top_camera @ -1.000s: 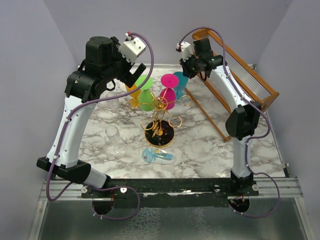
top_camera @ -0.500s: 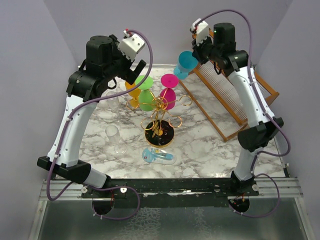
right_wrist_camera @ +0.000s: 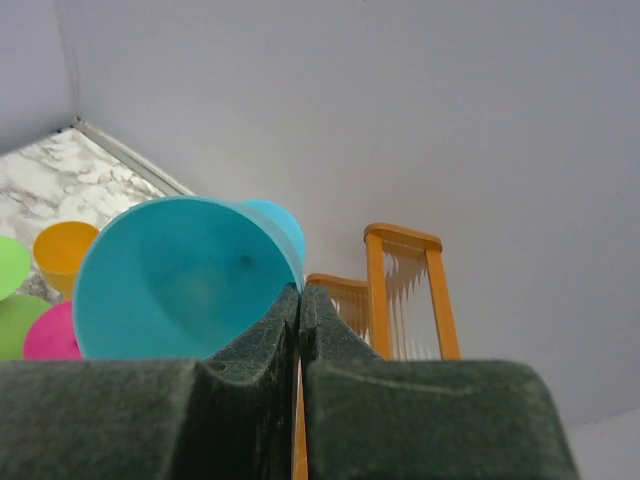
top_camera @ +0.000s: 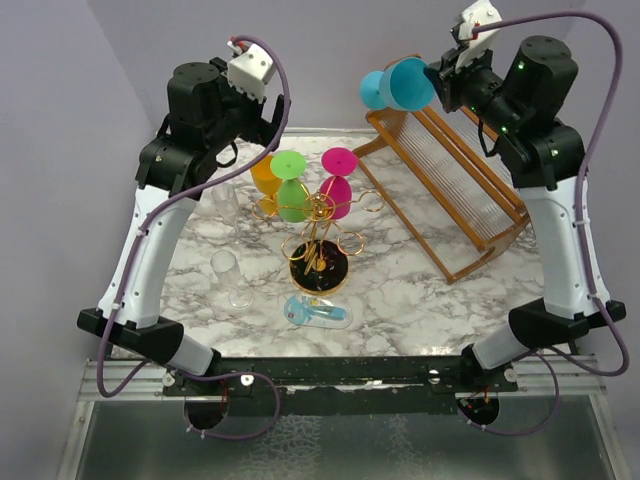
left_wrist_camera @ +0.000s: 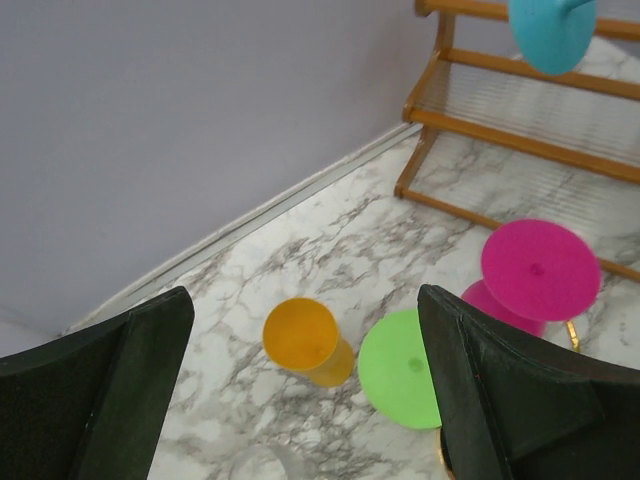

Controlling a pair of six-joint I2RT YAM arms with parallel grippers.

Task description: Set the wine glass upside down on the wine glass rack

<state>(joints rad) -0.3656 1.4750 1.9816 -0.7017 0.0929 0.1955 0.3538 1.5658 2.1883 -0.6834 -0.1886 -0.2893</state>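
Note:
I should next move my left gripper to the edge of the teal wine glass's foot (top_camera: 365,92) (left_wrist_camera: 535,57) and close it there, while my right gripper holds the glass's rim.
My right gripper (top_camera: 440,85) is shut on the rim of a teal wine glass (top_camera: 395,85) and holds it high above the table's back. The glass is tipped sideways with its foot to the left. In the right wrist view the fingers (right_wrist_camera: 300,300) pinch the bowl's edge (right_wrist_camera: 180,285). The gold wire wine glass rack (top_camera: 318,225) stands mid-table on its round black base (top_camera: 318,277). Green (top_camera: 292,195) and magenta (top_camera: 337,185) glasses hang upside down on it, and an orange glass stands upright behind them to the left. My left gripper (top_camera: 262,132) is open and empty above the orange glass (left_wrist_camera: 300,335) and the green glass (left_wrist_camera: 405,368).
A large wooden slatted rack (top_camera: 450,180) leans at the back right. Two clear glasses (top_camera: 232,275) (top_camera: 228,205) stand left of the gold rack. A pale blue item in flat clear plastic packaging lies in front of the base. Walls close in at the back and sides.
My right arm has raised the teal glass up and to the right, away from the gold rack. My left gripper has shifted slightly upward.

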